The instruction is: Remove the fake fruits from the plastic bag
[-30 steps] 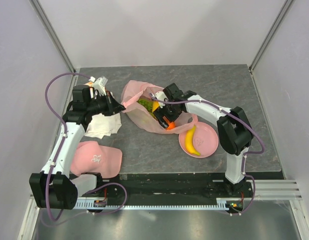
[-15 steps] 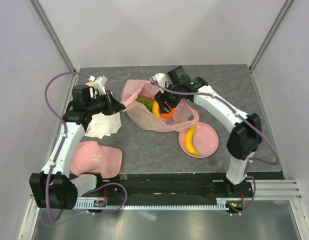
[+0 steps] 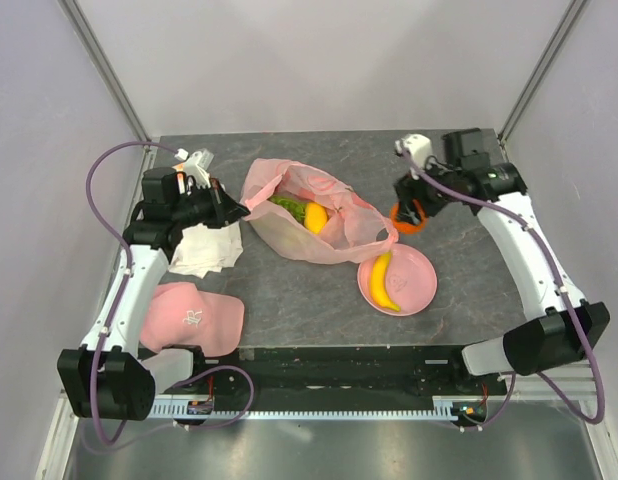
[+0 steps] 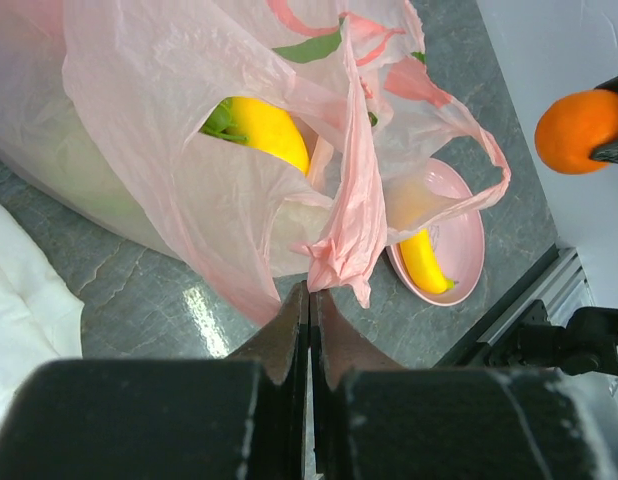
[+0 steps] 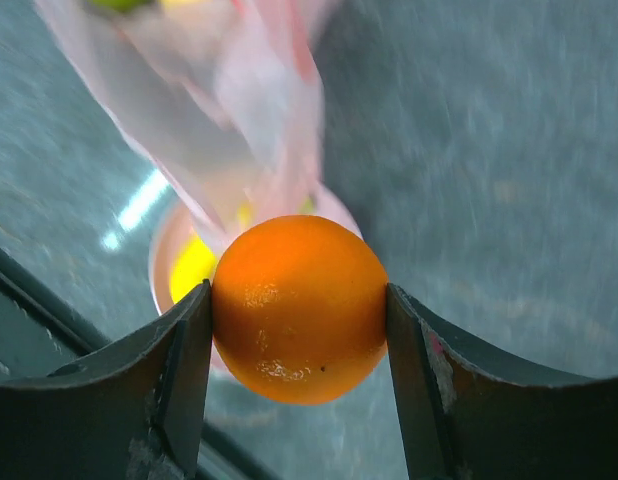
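Next, I set the orange, still above the table beside the bag, on the pink plate (image 3: 403, 268) beside the banana with my right gripper.
The pale-pink plastic bag (image 3: 289, 238) lies mid-table, its mouth toward the right. My left gripper (image 3: 232, 207) is shut on its left edge; in the left wrist view the film bunches at the closed tips (image 4: 309, 290). Inside the bag (image 4: 149, 120) sit a yellow fruit (image 3: 315, 217) (image 4: 269, 130) and a green one (image 3: 287, 205). Right of the bag, above the table, my right gripper (image 3: 409, 212) (image 5: 297, 300) is shut on the orange (image 5: 299, 305) (image 3: 407, 220) (image 4: 579, 130). A banana (image 3: 385, 282) (image 4: 426, 262) lies on the pink plate (image 3: 419, 268) (image 4: 471, 228).
A white cloth (image 3: 204, 250) lies under the left arm, and a pink cap with a logo (image 3: 194, 315) sits at the near left edge. Something partly orange lies at the back left, mostly hidden by my left gripper. Grey walls close in the table on three sides.
My right gripper closed on the orange inside the bag, lifted it out and carried it right, past the bag's mouth. The left arm has stayed put.
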### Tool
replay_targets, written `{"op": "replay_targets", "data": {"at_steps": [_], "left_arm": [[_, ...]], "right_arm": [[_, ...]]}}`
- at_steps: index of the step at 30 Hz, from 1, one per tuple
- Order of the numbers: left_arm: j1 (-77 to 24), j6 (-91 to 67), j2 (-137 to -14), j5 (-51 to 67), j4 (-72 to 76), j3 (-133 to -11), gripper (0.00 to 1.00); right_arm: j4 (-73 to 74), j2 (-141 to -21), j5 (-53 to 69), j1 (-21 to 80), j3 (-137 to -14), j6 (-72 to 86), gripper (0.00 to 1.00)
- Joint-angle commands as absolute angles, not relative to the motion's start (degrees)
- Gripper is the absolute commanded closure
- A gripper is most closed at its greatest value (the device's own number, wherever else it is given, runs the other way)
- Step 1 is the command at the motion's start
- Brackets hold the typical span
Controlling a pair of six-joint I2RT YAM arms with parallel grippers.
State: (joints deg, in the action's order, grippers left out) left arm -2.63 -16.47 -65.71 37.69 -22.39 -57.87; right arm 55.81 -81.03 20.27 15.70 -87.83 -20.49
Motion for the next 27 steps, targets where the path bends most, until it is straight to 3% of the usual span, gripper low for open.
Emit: {"op": "replay_targets", "data": {"at_steps": [1,10,20,27], "left_arm": [[-2.46,-13.8,-64.16,38.85,-21.88,-60.73,0.99],[-2.46,-13.54,-63.72,37.88,-22.76,-61.7,0.98],[-0.09,-12.93,-62.84,39.81,-24.6,-59.42,0.98],[-0.09,-4.93,-64.34,39.73,-28.65,-58.01,0.98]], "right_arm": [[67.23,-73.14,26.37,8.79,-81.58,-31.1,0.64],[61.71,-74.79,27.51,7.82,-65.41,-37.44,0.63],[52.39,-91.65,34.88,6.59,-66.09,-38.85,0.63],[45.45,-100.98,41.92,6.59,-69.69,-30.94,0.64]]}}
